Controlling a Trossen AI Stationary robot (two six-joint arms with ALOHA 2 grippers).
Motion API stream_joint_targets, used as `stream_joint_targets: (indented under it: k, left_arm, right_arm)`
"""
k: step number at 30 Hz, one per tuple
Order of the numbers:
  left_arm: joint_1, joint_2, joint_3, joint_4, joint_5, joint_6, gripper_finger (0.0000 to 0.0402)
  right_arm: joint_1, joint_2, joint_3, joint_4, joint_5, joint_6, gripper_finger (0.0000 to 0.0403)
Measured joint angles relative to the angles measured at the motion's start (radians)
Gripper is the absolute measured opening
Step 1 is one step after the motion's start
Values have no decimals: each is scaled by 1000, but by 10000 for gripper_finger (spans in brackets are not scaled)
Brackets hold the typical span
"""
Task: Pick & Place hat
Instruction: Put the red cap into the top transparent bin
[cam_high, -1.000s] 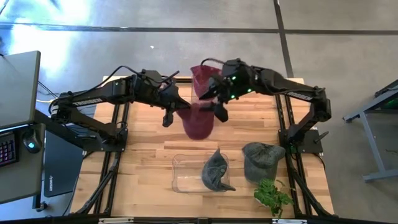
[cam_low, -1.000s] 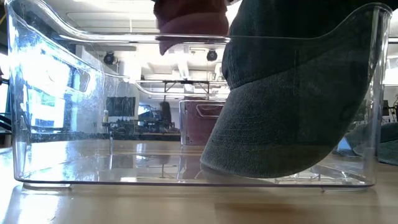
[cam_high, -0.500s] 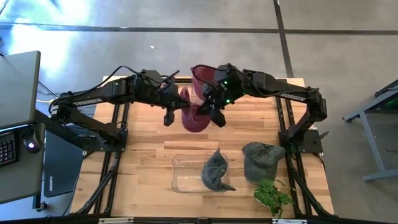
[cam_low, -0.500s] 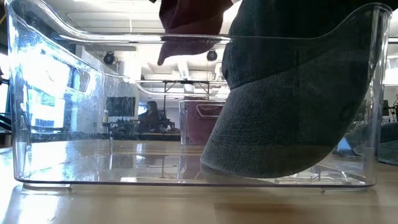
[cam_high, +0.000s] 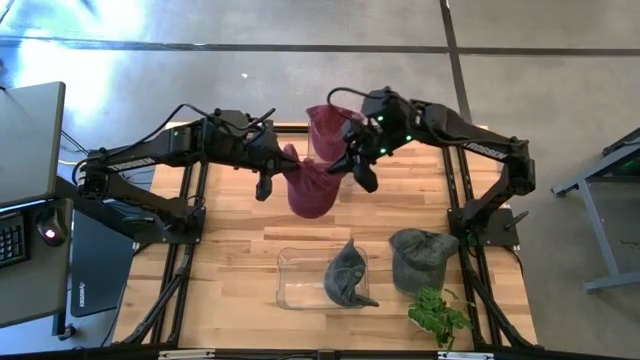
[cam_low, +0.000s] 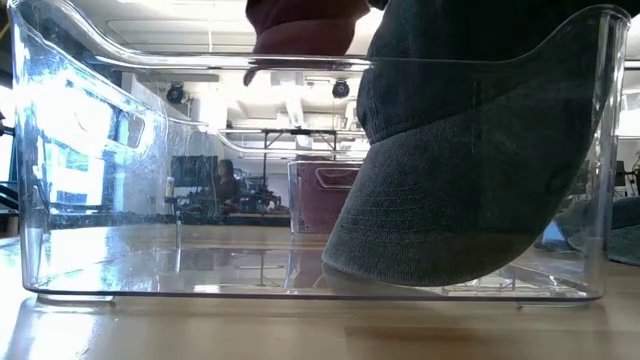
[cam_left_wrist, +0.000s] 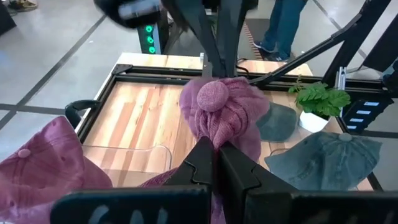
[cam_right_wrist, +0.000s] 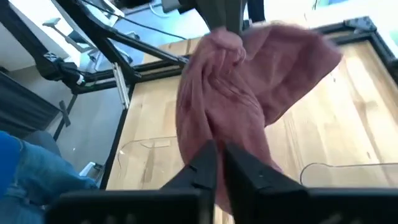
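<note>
The maroon hat's top hangs bunched in both grippers, so my right gripper should retake it beside the hat's top button (cam_left_wrist: 212, 96), freeing my left gripper to regrip.
A maroon hat (cam_high: 314, 186) hangs bunched above the middle of the table between my two grippers. My left gripper (cam_high: 275, 172) is shut on its left side and my right gripper (cam_high: 352, 172) on its right side. The hat's crown button (cam_left_wrist: 212, 95) shows in the left wrist view. A second maroon hat (cam_high: 325, 125) lies at the table's far edge. Near the front edge, a clear bin (cam_high: 296, 282) holds a grey hat (cam_high: 348, 275), whose brim rests on the bin floor (cam_low: 420, 270). My left gripper pinches bunched cloth of the maroon hat below the crown button (cam_left_wrist: 214, 138) between its two fingers, coming from the table's left. The hat hangs clear of the table. My right gripper pinches a gathered fold of the hat's other side (cam_right_wrist: 219, 138) between its two fingers, coming from the table's right. The cloth hangs slack from both grippers.
Another grey hat (cam_high: 420, 255) lies on the table right of the bin, with a small green plant (cam_high: 438, 315) at the near right corner. A laptop and keyboard stand off the table's left. People show in the room beyond the table.
My right gripper has come in against the maroon hat's right side and taken hold of it. The hat, which hung long from my left gripper alone, is now gathered up shorter between the two grippers, still clear of the table.
</note>
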Motion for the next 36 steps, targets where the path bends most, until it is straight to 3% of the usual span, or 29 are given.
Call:
stream_joint_targets:
  k: [8, 12, 17, 22, 24, 27, 31, 36]
  left_arm:
    - [0, 0, 0, -21, 3, 2, 1]
    - [0, 1, 0, -20, -7, 3, 1]
    - [0, 1, 0, -21, -14, 4, 1]
    - [0, 2, 0, -22, -14, 3, 1]
    - [0, -5, -1, -29, -14, 3, 1]
    - [-1, -19, -1, -34, -11, 3, 1]
    - [-1, -28, -2, -35, 20, 3, 1]
    - [0, -31, 0, -36, 16, 3, 1]
  right_arm:
    - [-11, -18, 0, 2, 101, -129, 177]
    - [13, 32, 0, 3, 79, -206, 201]
    - [43, 80, 0, 6, 31, -251, 159]
    - [43, 83, 0, -70, -64, -273, 37]
    - [36, 75, 0, -128, -82, -287, 12]
    - [27, 58, 0, -180, -147, -300, 22]
    - [-2, 54, 0, -177, -345, -303, 6]
    - [-47, 48, 0, -151, -285, -173, 34]
